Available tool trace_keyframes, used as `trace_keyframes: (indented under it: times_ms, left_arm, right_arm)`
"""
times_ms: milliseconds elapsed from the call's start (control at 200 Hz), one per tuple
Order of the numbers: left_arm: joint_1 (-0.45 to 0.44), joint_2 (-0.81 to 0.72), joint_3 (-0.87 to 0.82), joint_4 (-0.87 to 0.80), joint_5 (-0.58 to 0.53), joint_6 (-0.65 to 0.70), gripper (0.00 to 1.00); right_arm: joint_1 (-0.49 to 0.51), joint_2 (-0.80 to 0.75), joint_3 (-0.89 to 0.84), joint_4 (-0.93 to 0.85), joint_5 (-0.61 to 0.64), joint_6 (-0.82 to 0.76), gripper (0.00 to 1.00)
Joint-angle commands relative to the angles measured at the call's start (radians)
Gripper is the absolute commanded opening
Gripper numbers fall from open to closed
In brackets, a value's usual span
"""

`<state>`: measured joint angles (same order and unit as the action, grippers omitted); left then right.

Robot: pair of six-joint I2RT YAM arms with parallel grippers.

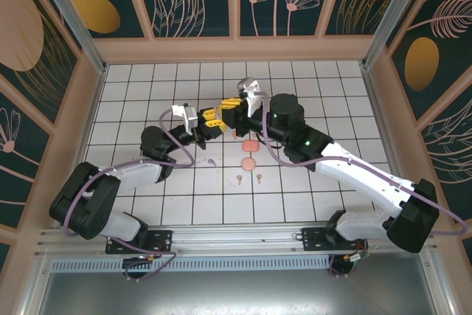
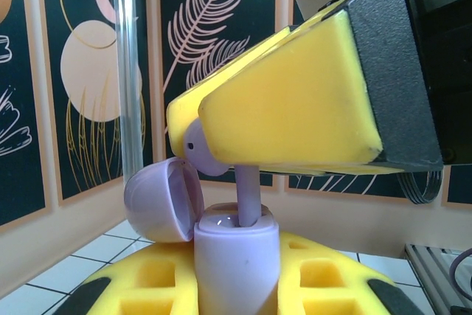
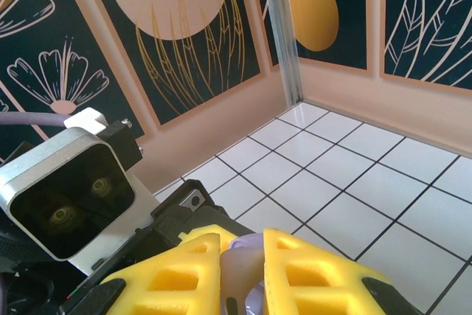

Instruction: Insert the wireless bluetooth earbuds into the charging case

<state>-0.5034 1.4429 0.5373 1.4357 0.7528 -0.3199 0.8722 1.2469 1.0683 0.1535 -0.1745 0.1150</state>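
Observation:
The earbud's stem sits too shallow in the case's socket, so my right gripper needs to open, back off and retake the earbud's head [image 2: 201, 151] to seat it deeper.
In the left wrist view my left gripper [image 2: 237, 289] is shut on a lilac charging case [image 2: 236, 256], held upright with its lid [image 2: 158, 201] swung open to the left. Above it, the yellow fingers [image 2: 295, 108] of my right gripper pinch a lilac earbud [image 2: 247, 193], whose stem tip sits in the case's top socket. The right wrist view has the right gripper [image 3: 243, 256] shut on that earbud [image 3: 242, 274]. From above, the left gripper [image 1: 212, 118] and right gripper [image 1: 230, 111] meet at the middle of the tiled floor.
Two coral-pink pieces [image 1: 249, 146] [image 1: 249, 162] lie on the tiles just in front of the grippers. Nearer me are two small pink earbuds [image 1: 238, 178] [image 1: 259, 177] and a lilac earbud [image 1: 211, 160]. Patterned walls enclose the floor.

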Motion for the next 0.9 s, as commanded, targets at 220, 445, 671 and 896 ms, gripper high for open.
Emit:
trace_keyframes:
  times_ms: [220, 445, 671, 896]
  left_arm:
    - [-0.006, -0.025, 0.042, 0.042, 0.006, 0.005, 0.0]
    - [-0.006, -0.024, 0.034, 0.038, -0.002, -0.004, 0.0]
    - [-0.007, -0.019, 0.016, 0.043, -0.016, -0.001, 0.0]
    - [-0.007, -0.005, -0.013, 0.079, -0.053, -0.004, 0.0]
  right_arm:
    - [0.019, 0.037, 0.007, -0.137, -0.035, -0.043, 0.17]
    - [0.019, 0.053, 0.038, -0.166, -0.023, -0.038, 0.25]
    - [0.014, 0.035, 0.103, -0.174, 0.034, -0.005, 0.58]
    - [-0.011, -0.015, 0.191, -0.201, 0.093, 0.071, 0.69]
